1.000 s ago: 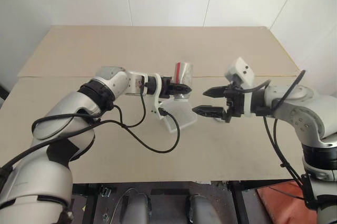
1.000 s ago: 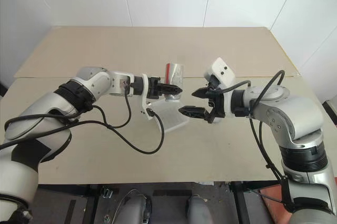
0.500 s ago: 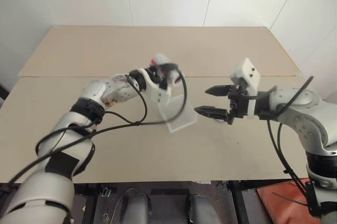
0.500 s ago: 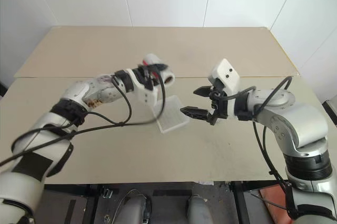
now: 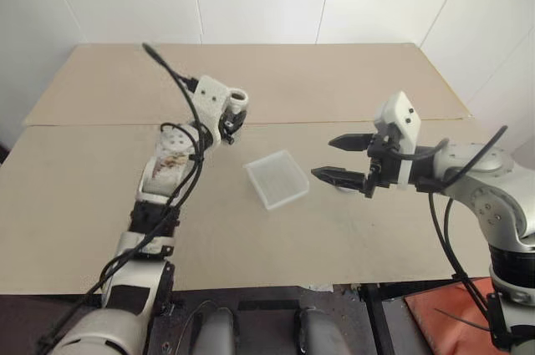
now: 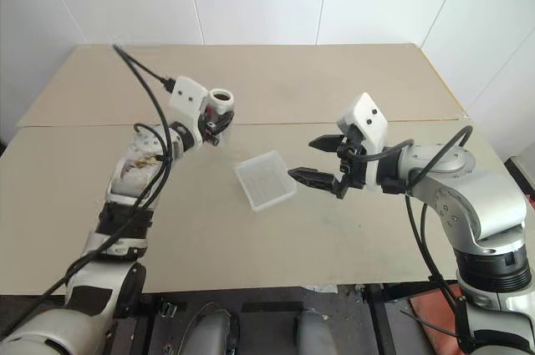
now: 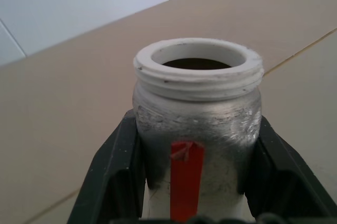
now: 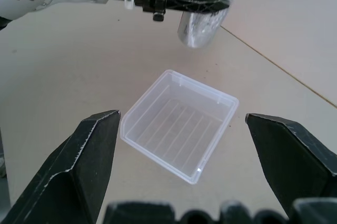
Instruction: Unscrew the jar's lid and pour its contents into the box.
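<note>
I will use my left gripper to set the jar down on the table (image 5: 231,160) between the seam and the box's nearest corner.
My left gripper (image 7: 196,145) is shut on the jar (image 5: 235,109), a silvery jar with a red mark, held up left of the box. The jar (image 7: 197,113) stands upright with its white threaded mouth open; the inside looks dark and the contents cannot be made out. The lid is out of view. The box (image 5: 277,179), a shallow translucent tray, lies on the table between the arms, and its ribbed floor (image 8: 179,129) looks bare. My right gripper (image 5: 324,158) hovers just right of the box, open, with nothing between its fingers (image 8: 84,155).
The tan table (image 5: 351,79) runs wide behind and beside the box, with a seam (image 5: 84,124) across it. A black cable (image 5: 171,79) loops up from my left wrist. White walls stand behind the table.
My left arm has swung the jar away from above the box, to the left, and the wrist has rolled so the mouth faces up. The right gripper has stayed open in place.
</note>
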`<state>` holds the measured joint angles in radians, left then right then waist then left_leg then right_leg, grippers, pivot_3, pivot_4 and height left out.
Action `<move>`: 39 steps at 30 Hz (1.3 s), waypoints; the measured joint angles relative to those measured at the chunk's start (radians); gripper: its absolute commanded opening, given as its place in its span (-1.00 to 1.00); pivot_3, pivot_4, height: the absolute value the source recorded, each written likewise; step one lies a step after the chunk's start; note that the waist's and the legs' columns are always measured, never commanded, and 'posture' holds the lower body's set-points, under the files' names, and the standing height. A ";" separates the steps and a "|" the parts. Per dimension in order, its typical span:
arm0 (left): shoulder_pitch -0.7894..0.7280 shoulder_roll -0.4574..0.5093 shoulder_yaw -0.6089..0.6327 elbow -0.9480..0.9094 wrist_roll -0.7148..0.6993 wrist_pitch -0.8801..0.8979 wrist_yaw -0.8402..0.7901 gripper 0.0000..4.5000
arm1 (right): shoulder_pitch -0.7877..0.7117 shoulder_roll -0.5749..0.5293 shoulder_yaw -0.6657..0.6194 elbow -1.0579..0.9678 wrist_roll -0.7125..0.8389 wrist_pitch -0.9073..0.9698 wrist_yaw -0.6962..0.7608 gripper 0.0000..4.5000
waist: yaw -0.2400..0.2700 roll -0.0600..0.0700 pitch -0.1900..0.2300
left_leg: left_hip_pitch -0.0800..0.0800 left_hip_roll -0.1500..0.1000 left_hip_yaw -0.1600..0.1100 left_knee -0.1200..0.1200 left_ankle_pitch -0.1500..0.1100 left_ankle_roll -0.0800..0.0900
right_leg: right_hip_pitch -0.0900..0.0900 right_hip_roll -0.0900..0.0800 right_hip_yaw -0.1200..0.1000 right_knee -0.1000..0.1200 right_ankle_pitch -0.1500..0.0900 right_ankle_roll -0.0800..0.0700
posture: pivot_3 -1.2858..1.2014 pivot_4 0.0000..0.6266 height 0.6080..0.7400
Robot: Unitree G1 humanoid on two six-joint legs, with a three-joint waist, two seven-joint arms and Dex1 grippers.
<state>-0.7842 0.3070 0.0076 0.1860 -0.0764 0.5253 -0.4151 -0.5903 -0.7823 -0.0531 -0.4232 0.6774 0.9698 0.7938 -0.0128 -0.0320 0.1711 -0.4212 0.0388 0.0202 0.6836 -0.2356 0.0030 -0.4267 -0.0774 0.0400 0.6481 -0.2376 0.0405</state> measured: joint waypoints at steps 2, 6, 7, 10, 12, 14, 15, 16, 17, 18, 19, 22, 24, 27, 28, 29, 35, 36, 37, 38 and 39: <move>0.002 0.009 0.003 -0.017 -0.002 0.004 0.003 -0.11 | 0.000 0.000 0.000 0.000 0.004 0.000 -0.004 0.99 | 0.001 0.000 0.000 | 0.001 0.000 -0.001 0.000 0.000 0.000 | 0.002 0.000 -0.001 0.000 0.000 0.000 | 0.03 -0.52 1.00; 0.004 0.141 -0.134 0.005 0.158 -0.240 -0.020 -0.11 | 0.000 -0.002 0.000 0.000 0.003 0.000 -0.009 0.99 | 0.001 0.000 0.000 | 0.003 -0.001 -0.001 -0.001 0.000 0.000 | 0.002 0.000 0.000 -0.001 0.000 0.000 | 0.03 -0.52 1.00; -0.004 0.180 -0.188 0.029 0.220 -0.350 -0.026 -0.11 | 0.000 -0.004 0.001 0.000 0.003 0.000 -0.009 0.99 | 0.003 0.000 0.000 | 0.003 -0.001 0.000 -0.002 0.000 0.000 | 0.003 0.000 0.000 -0.001 0.000 0.000 | 0.03 -0.52 1.00; -0.070 0.260 -0.343 0.129 0.422 -0.633 0.004 -0.11 | -0.001 -0.014 0.006 0.000 -0.005 -0.003 -0.004 0.99 | 0.011 0.000 0.000 | 0.003 -0.002 0.000 -0.002 0.000 0.000 | 0.003 -0.001 0.000 -0.005 0.000 0.000 | 0.03 -0.52 1.00; -0.160 0.323 -0.465 0.211 0.627 -0.849 0.098 -0.11 | -0.003 -0.023 0.012 0.000 -0.012 -0.007 0.005 0.99 | 0.019 0.000 0.000 | 0.003 -0.002 0.000 -0.002 0.000 0.000 | 0.003 -0.001 0.000 -0.005 0.000 0.000 | 0.03 -0.52 1.00; -0.267 0.367 -0.604 0.271 0.878 -0.983 0.252 -0.11 | -0.009 -0.029 0.019 0.001 -0.024 -0.009 0.010 0.99 | 0.025 0.000 0.000 | 0.003 -0.002 0.000 -0.003 0.000 0.000 | 0.003 -0.001 0.000 -0.006 0.000 0.000 | 0.03 -0.52 1.00; -0.314 0.379 -0.668 0.287 0.991 -1.019 0.327 -0.11 | -0.014 -0.029 0.024 0.001 -0.027 -0.010 0.010 0.99 | 0.027 0.000 0.000 | 0.002 -0.003 0.000 -0.003 0.000 0.000 | 0.003 -0.001 0.000 -0.006 0.000 0.000 | 0.03 -0.52 1.00; -0.374 0.382 -0.750 0.307 1.151 -1.054 0.434 -0.11 | -0.020 -0.029 0.030 0.001 -0.029 -0.012 0.011 0.99 | 0.028 0.000 0.000 | 0.002 -0.003 0.000 -0.003 0.000 0.000 | 0.003 -0.001 0.000 -0.006 0.000 0.000 | 0.03 -0.52 1.00; -0.390 0.379 -0.778 0.314 1.204 -1.062 0.472 -0.11 | -0.021 -0.029 0.033 0.001 -0.029 -0.014 0.011 0.99 | 0.028 0.000 0.000 | 0.002 -0.003 0.001 -0.003 0.000 0.000 | 0.003 -0.001 0.000 -0.005 0.000 0.000 | 0.03 -0.52 1.00; -0.418 0.365 -0.826 0.339 1.298 -1.067 0.541 -0.11 | -0.022 -0.029 0.036 0.001 -0.029 -0.015 0.011 0.99 | 0.028 0.000 0.000 | 0.002 -0.002 0.001 -0.003 0.000 0.000 | 0.003 -0.001 0.000 -0.002 0.000 0.000 | 0.03 -0.52 1.00; -0.427 0.352 -0.854 0.356 1.350 -1.067 0.581 -0.11 | -0.022 -0.028 0.038 0.001 -0.030 -0.015 0.010 0.99 | 0.027 0.000 0.000 | 0.001 -0.002 0.001 -0.003 0.000 0.000 | 0.002 -0.001 0.000 -0.001 0.000 0.000 | 0.03 -0.52 1.00; -0.441 0.318 -0.916 0.381 1.466 -1.060 0.641 -0.11 | -0.021 -0.027 0.038 -0.001 -0.028 -0.015 0.007 0.99 | 0.026 0.000 0.000 | 0.001 -0.002 0.001 -0.003 0.000 0.000 | 0.001 -0.001 0.000 -0.001 0.000 0.000 | 0.03 -0.52 1.00; -0.453 0.299 -0.955 0.379 1.535 -1.049 0.670 -0.11 | -0.021 -0.025 0.036 -0.006 -0.026 -0.015 0.002 0.99 | 0.024 0.000 0.000 | 0.000 -0.002 0.001 -0.003 0.000 0.000 | 0.001 -0.001 0.000 -0.001 0.000 0.000 | 0.03 -0.52 1.00; -0.459 0.294 -0.971 0.376 1.599 -1.038 0.691 -0.11 | -0.020 -0.019 0.025 -0.020 -0.024 -0.015 -0.012 0.99 | 0.023 0.000 0.000 | 0.000 -0.002 0.001 -0.003 0.000 0.000 | 0.001 -0.001 0.000 0.000 0.000 0.000 | 0.03 -0.52 1.00; -0.459 0.295 -0.972 0.376 1.613 -1.030 0.697 -0.11 | -0.019 -0.017 0.020 -0.022 -0.024 -0.015 -0.014 0.99 | 0.023 0.000 0.000 | 0.000 -0.002 0.001 -0.003 0.000 0.000 | 0.001 -0.001 0.000 -0.001 0.000 0.000 | 0.03 -0.52 1.00; -0.459 0.295 -0.971 0.376 1.621 -1.022 0.702 -0.11 | -0.017 -0.012 0.014 -0.026 -0.024 -0.015 -0.018 0.99 | 0.024 0.000 0.000 | 0.000 -0.002 0.001 -0.003 0.000 0.000 | 0.001 -0.001 0.000 0.000 0.000 0.000 | 0.03 -0.52 1.00; -0.458 0.295 -0.959 0.378 1.585 -1.031 0.687 -0.11 | -0.006 0.000 0.009 -0.044 -0.015 -0.015 -0.034 0.99 | 0.025 0.000 0.000 | 0.000 -0.002 0.001 -0.003 0.000 0.000 | 0.001 -0.002 0.000 0.000 0.000 0.000 | 0.03 -0.52 1.00; -0.458 0.296 -0.950 0.378 1.570 -1.036 0.679 -0.11 | -0.006 0.000 0.009 -0.044 -0.015 -0.015 -0.034 0.99 | 0.025 0.000 0.000 | 0.000 -0.002 0.001 -0.003 0.000 0.000 | 0.001 -0.002 0.000 0.000 0.000 0.000 | 0.03 -0.52 1.00; -0.453 0.298 -0.933 0.376 1.546 -1.046 0.668 -0.11 | -0.006 0.000 0.009 -0.044 -0.015 -0.015 -0.033 0.99 | 0.024 0.000 0.000 | 0.000 -0.002 0.001 -0.003 0.000 0.000 | 0.001 -0.002 0.000 0.000 0.000 0.000 | 0.03 -0.52 1.00; -0.438 0.301 -0.902 0.371 1.500 -1.054 0.648 -0.11 | -0.006 0.000 0.009 -0.043 -0.015 -0.015 -0.032 0.99 | 0.023 0.000 0.000 | 0.000 -0.002 0.001 -0.003 0.000 0.000 | 0.001 -0.002 0.000 0.000 0.000 0.000 | 0.03 -0.52 1.00; -0.410 0.302 -0.857 0.368 1.437 -1.058 0.620 -0.11 | -0.006 -0.001 0.009 -0.042 -0.015 -0.015 -0.031 0.99 | 0.021 0.000 0.000 | 0.001 -0.002 0.001 -0.003 0.000 0.000 | 0.001 -0.002 0.000 0.000 0.000 0.000 | 0.03 -0.52 1.00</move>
<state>-1.1939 0.6091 -0.8498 0.5539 1.3605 -0.5328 0.2044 -0.5963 -0.7836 -0.0441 -0.4655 0.6629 0.9552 0.7624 0.0083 -0.0319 0.1711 -0.4205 0.0371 0.0209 0.6810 -0.2356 0.0030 -0.4260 -0.0790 0.0398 0.6479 -0.2376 0.0409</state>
